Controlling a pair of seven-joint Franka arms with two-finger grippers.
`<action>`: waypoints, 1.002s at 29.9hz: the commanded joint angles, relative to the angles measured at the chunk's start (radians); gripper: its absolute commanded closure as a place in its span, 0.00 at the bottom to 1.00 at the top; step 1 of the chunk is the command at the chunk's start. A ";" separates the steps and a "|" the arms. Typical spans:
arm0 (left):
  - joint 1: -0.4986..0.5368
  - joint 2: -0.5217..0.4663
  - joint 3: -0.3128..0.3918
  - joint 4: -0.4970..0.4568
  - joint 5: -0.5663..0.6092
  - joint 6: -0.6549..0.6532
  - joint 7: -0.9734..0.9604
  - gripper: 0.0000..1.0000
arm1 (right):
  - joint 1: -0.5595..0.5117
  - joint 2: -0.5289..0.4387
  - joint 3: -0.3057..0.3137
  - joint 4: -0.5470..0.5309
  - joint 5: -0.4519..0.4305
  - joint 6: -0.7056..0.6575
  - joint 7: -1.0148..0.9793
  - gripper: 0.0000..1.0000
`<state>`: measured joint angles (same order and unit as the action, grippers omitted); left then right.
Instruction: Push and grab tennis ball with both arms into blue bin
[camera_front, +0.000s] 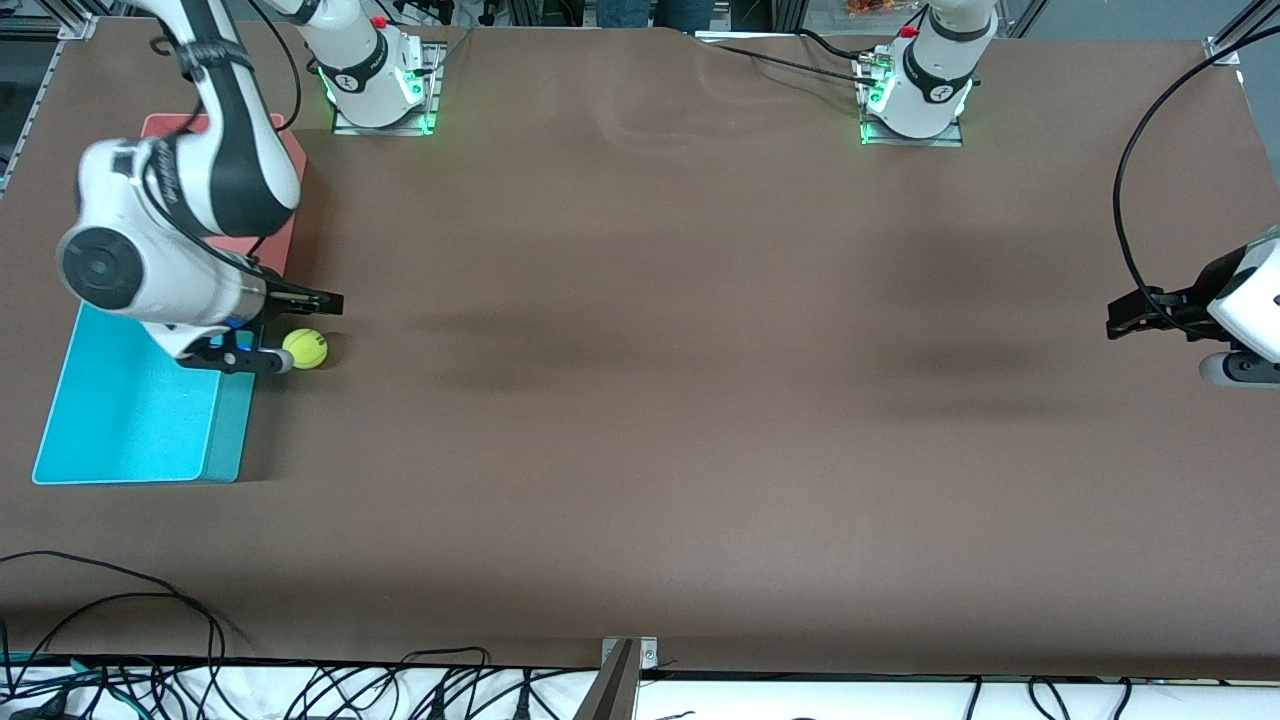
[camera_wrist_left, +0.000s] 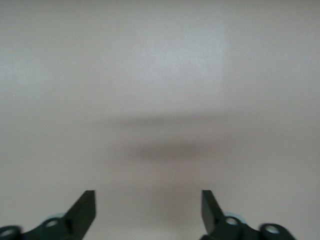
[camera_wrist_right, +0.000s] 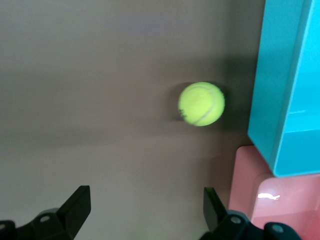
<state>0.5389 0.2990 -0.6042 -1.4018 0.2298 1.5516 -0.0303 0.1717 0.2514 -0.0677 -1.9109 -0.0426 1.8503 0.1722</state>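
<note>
My right gripper needs to close around the middle of the tennis ball (camera_front: 306, 349) (camera_wrist_right: 201, 104) that sits beside the blue bin, so that I have one finger on each side of it.
The tennis ball (camera_front: 305, 348) lies on the brown table, close beside the blue bin (camera_front: 228, 440) on the side toward the left arm's end; it does not touch the bin. My right gripper (camera_front: 330, 302) is open and empty, low over the table beside the ball, by the spot where the two bins meet. In the right wrist view the ball (camera_wrist_right: 201, 103) lies ahead of the open right gripper (camera_wrist_right: 145, 200), off its centre line toward the blue bin's wall (camera_wrist_right: 280, 100). My left gripper (camera_front: 1115, 322) is open and empty over bare table at the left arm's end, and the left wrist view shows only this gripper (camera_wrist_left: 148, 207) and the table.
A pink-red bin (camera_front: 160, 127) stands against the blue bin, farther from the front camera, partly hidden by the right arm; its corner shows in the right wrist view (camera_wrist_right: 270, 205). Cables lie along the table's front edge (camera_front: 300, 680). A black cable (camera_front: 1125, 200) loops above the left gripper.
</note>
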 joint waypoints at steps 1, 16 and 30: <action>0.001 0.003 0.001 0.027 -0.023 -0.021 0.027 0.00 | 0.000 0.008 -0.003 -0.097 -0.115 0.118 0.012 0.00; 0.029 -0.040 0.015 0.063 -0.112 -0.016 0.012 0.00 | -0.014 0.100 -0.012 -0.174 -0.157 0.389 0.012 0.00; 0.089 -0.047 0.011 0.064 -0.156 -0.013 0.018 0.00 | -0.014 0.210 -0.027 -0.175 -0.157 0.547 0.006 0.00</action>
<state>0.6245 0.2628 -0.5957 -1.3406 0.1009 1.5516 -0.0281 0.1637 0.4235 -0.0865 -2.0808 -0.1761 2.3339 0.1722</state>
